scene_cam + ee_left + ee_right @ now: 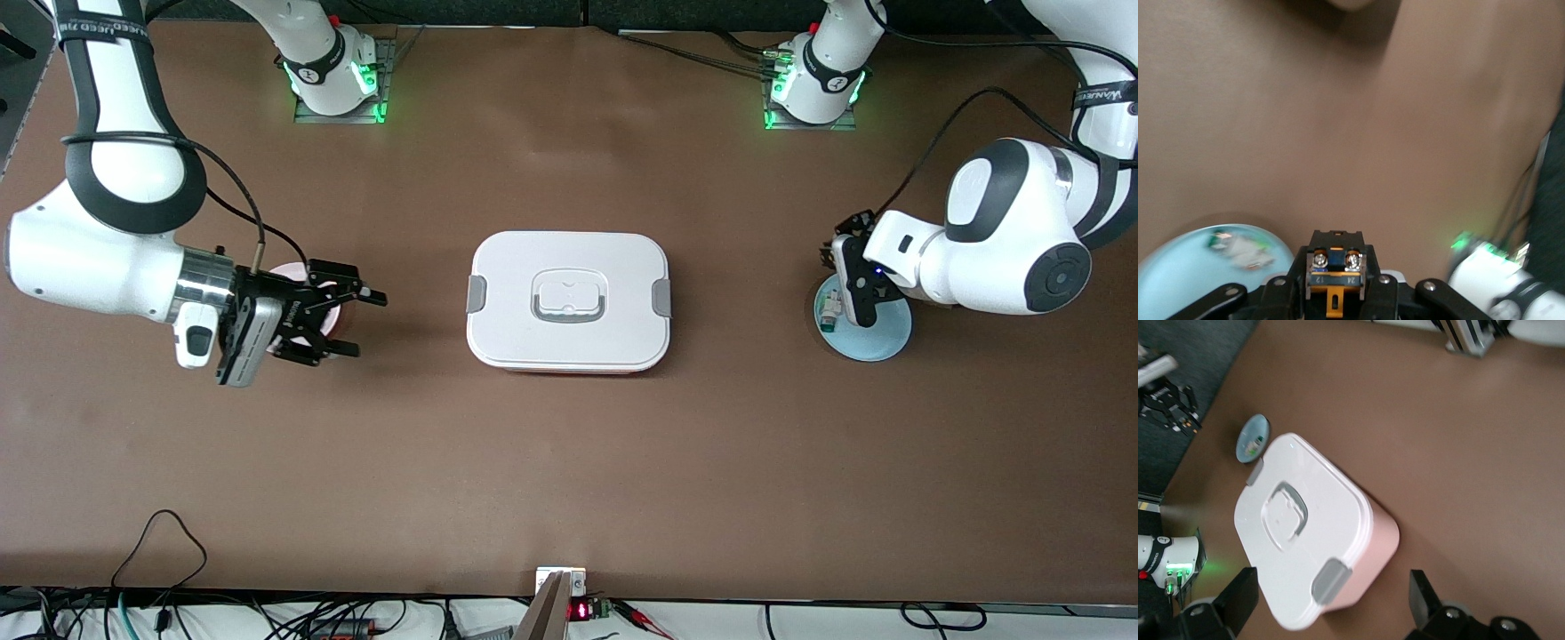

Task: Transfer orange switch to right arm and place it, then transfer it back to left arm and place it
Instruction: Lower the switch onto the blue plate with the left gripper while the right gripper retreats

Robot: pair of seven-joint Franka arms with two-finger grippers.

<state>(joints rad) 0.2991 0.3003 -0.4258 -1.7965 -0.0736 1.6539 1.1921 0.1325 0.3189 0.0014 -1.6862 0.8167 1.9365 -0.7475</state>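
Note:
The robot's left gripper needs to release the orange switch on the light blue plate [868,320] [1217,288] next to the small white-and-green component.
The orange switch [1335,263], black with orange marks and two silver screws, sits clamped between the fingers of my left gripper [1335,257]. That left gripper [843,253] is shut on it and hangs just above the edge of a light blue plate [876,342] at the left arm's end of the table. The white box [569,300] with grey clips stands mid-table, between the two arms. At the right arm's end my right gripper [360,323] is open and empty, fingers aimed at the box. In the right wrist view the box [1305,533] fills the space ahead of the right gripper [1331,595].
A small white-and-green component [829,307] lies on the blue plate [1178,273]. A small pale pink plate [286,270] lies under the right gripper. Both arm bases [338,76] [813,84] stand along the table's edge farthest from the front camera. Cables run along the near edge.

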